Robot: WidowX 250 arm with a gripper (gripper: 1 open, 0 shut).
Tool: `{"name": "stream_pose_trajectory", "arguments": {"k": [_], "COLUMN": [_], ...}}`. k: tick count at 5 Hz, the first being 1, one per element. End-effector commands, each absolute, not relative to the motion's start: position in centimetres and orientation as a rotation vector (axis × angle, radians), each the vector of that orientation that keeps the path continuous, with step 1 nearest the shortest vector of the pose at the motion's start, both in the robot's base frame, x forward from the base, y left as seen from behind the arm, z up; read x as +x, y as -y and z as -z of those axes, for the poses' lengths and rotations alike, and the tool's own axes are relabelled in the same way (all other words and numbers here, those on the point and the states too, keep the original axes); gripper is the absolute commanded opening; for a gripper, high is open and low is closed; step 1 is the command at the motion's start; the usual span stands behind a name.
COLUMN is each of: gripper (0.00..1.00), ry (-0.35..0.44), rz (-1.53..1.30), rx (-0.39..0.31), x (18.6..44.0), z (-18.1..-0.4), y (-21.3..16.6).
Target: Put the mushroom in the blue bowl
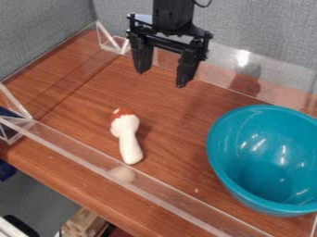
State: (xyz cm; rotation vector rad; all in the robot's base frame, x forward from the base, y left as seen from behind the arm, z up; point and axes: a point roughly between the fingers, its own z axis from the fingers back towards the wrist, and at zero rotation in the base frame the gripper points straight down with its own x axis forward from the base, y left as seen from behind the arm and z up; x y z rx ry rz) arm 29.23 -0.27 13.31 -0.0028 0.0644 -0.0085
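Next, I go to the mushroom's cream stem (128, 139), near its reddish cap, and close my gripper there.
The mushroom (126, 139) lies on its side on the wooden table, cream stem toward the front, small reddish cap toward the back left. The blue bowl (265, 157), large, glossy and teal, stands at the right and holds nothing that I can see. My gripper (164, 67) hangs over the back middle of the table, above and behind the mushroom, to the left of the bowl. Its two black fingers (144, 57) stand wide apart with nothing between them.
The wooden table (87, 93) is ringed by a low clear plastic wall (74, 148) at the front, left and back. A grey fabric panel rises behind. Beyond the front wall the table edge drops off.
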Motion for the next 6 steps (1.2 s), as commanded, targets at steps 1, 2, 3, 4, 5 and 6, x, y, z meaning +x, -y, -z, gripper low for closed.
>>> {"name": "stream_pose_trajectory", "arguments": {"k": [1,2,3,4,5,6], "gripper": [1.0,1.0,1.0,1.0,1.0,1.0], "ry": [-0.077,-0.082,-0.087,-0.082,-0.074,-0.071], "rz": [-0.002,-0.036,-0.069,-0.112,-0.145,-0.185], "rx": [-0.004,-0.006,-0.01,-0.014,-0.014,-0.018], "x": [29.1,28.7,28.2,27.4,26.6,26.3], "z": [-12.7,-11.9,-11.2,-10.5,-10.0,-9.6], "y": [0.3,0.1,0.0,-0.1,0.1,-0.3]}}
